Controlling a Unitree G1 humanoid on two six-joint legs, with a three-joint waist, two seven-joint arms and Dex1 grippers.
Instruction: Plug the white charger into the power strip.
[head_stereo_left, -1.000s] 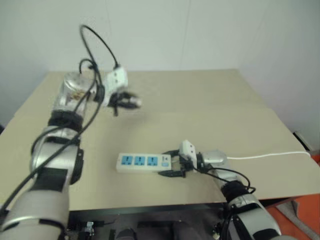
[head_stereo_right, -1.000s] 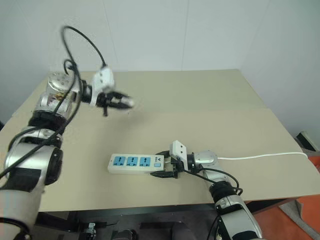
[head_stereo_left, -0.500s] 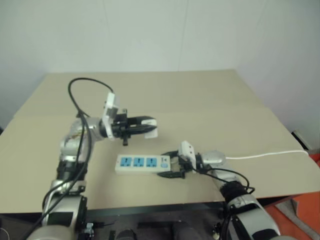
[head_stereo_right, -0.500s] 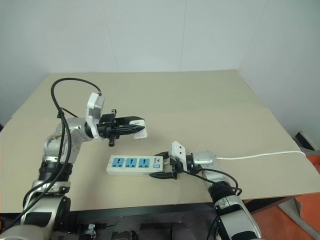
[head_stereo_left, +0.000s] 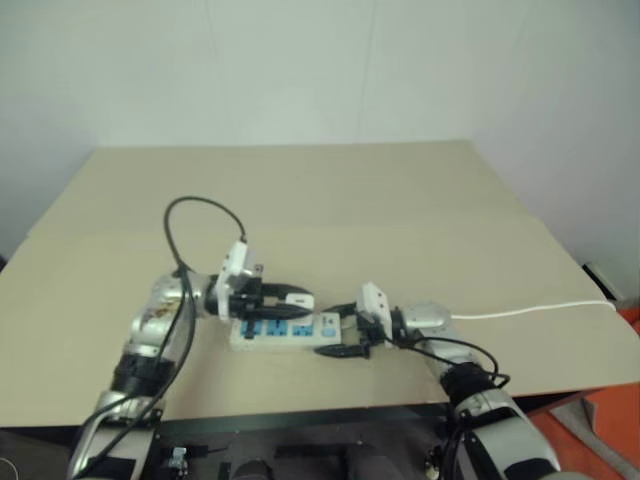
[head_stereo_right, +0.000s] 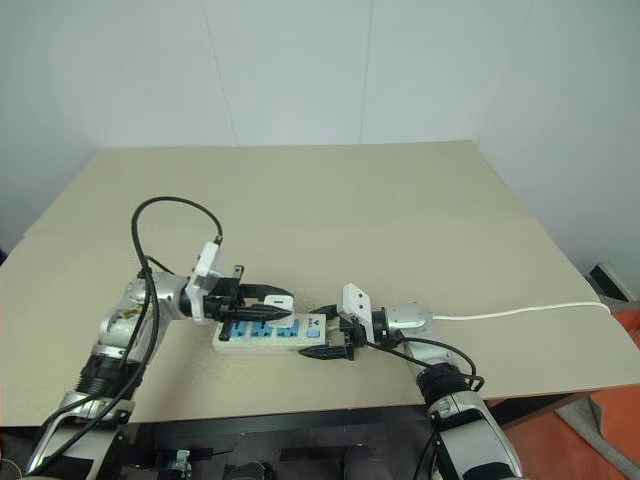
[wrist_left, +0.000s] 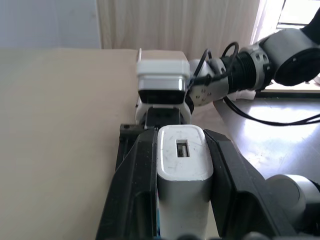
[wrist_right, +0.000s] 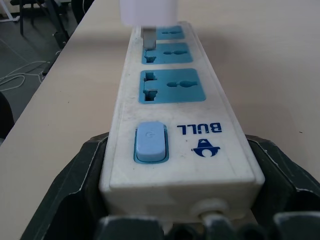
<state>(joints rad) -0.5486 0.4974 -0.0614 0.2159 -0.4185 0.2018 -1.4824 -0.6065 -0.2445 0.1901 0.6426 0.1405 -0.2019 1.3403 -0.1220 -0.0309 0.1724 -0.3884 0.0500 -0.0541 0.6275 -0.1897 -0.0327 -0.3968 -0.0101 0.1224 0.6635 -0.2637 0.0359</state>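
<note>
My left gripper will release the white charger, now just above the power strip, in the blue socket (head_stereo_left: 302, 326) nearest the switch on the power strip.
The power strip (head_stereo_left: 283, 329) lies on the tan table with its blue sockets facing up. My right gripper (head_stereo_left: 346, 336) is shut on its switch end, a black finger (wrist_right: 80, 170) on each side of the strip (wrist_right: 172, 115). My left gripper (head_stereo_left: 287, 300) is level just above the strip and shut on the white charger (wrist_left: 184, 170), which sits between the two fingers (wrist_left: 135, 180). In the right wrist view the charger (wrist_right: 147, 10) hangs over the far sockets, its metal prong (wrist_right: 148, 37) right at the middle socket's slot.
The strip's thin white cord (head_stereo_left: 530, 312) trails right across the table to its right edge. The table's front edge (head_stereo_left: 300, 410) runs close below the strip. A black cable (head_stereo_left: 200, 215) loops up from my left wrist. Bare tabletop (head_stereo_left: 350, 200) stretches behind.
My left arm has come down and back toward me with the charger, from high over the table's left to just above the strip. The right gripper and the strip stayed still.
</note>
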